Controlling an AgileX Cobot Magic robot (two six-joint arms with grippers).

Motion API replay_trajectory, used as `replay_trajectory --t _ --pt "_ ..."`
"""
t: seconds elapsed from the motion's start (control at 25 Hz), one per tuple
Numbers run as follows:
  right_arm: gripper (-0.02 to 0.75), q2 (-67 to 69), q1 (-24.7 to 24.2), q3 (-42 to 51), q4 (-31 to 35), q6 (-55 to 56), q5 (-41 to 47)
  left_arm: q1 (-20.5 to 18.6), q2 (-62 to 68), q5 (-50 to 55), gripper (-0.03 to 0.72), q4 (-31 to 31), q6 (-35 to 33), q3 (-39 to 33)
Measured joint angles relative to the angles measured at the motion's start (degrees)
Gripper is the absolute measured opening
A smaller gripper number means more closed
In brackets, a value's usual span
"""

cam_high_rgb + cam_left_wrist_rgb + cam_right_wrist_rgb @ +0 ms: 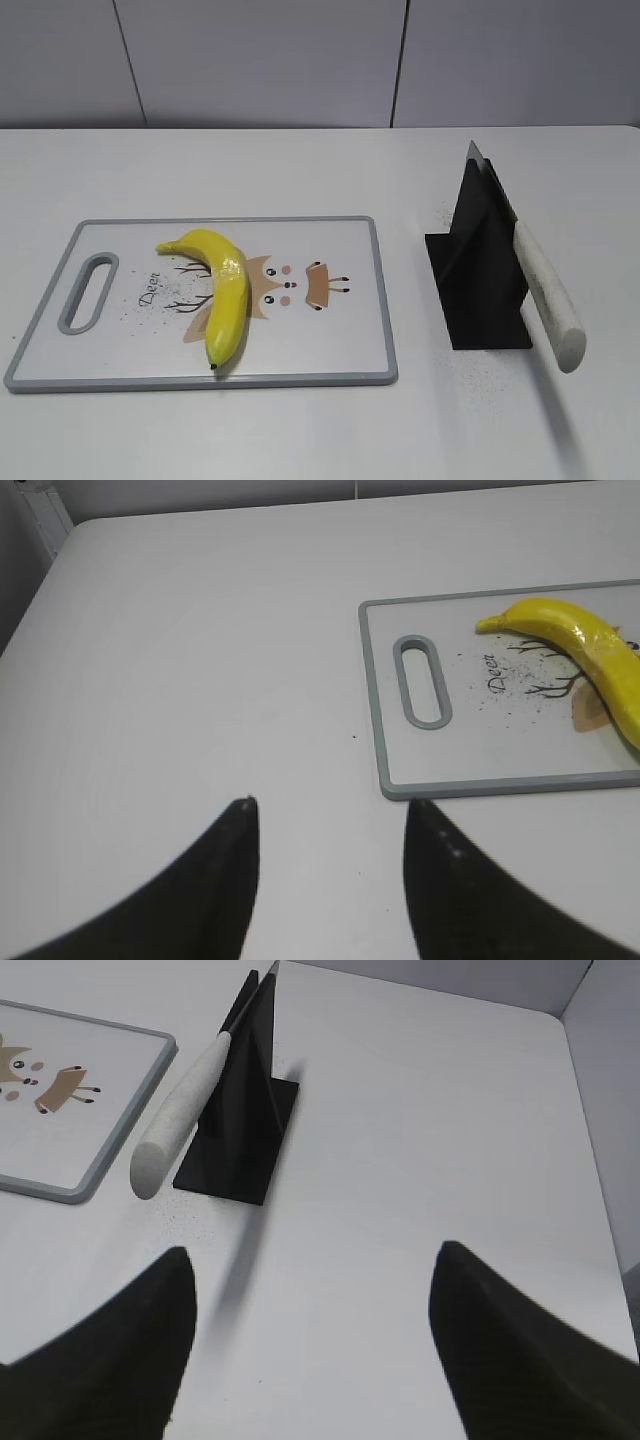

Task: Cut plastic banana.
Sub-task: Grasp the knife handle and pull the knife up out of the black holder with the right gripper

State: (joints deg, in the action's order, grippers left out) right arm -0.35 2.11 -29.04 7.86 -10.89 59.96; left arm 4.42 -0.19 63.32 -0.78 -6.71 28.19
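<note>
The robot's right gripper will next take hold of the knife in the black stand by the middle of its white handle (545,284) (187,1106).
The plastic banana (222,285) is glossy yellow and curved. It lies on a white cutting board with a grey rim (385,300) and a deer drawing. It also shows in the left wrist view (590,650). A knife with a white handle (547,295) rests in a black stand (478,290) right of the board, handle toward the front. The knife (185,1100) also shows in the right wrist view. My left gripper (330,805) is open and empty over bare table left of the board. My right gripper (315,1255) is open and empty, in front of the stand. Neither gripper shows in the exterior view.
The board's grip slot (88,292) is at its left end. Dark crumbs speckle the board and the table near the stand. A grey panelled wall (320,60) stands behind the white table. The table's right edge (590,1160) shows in the right wrist view.
</note>
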Motion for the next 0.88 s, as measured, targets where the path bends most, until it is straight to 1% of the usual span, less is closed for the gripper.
replay_trajectory --t 0.88 --pt "0.552 0.0 0.0 0.0 0.0 0.0 0.0 0.0 0.0 0.0 0.446 -0.1 0.0 0.0"
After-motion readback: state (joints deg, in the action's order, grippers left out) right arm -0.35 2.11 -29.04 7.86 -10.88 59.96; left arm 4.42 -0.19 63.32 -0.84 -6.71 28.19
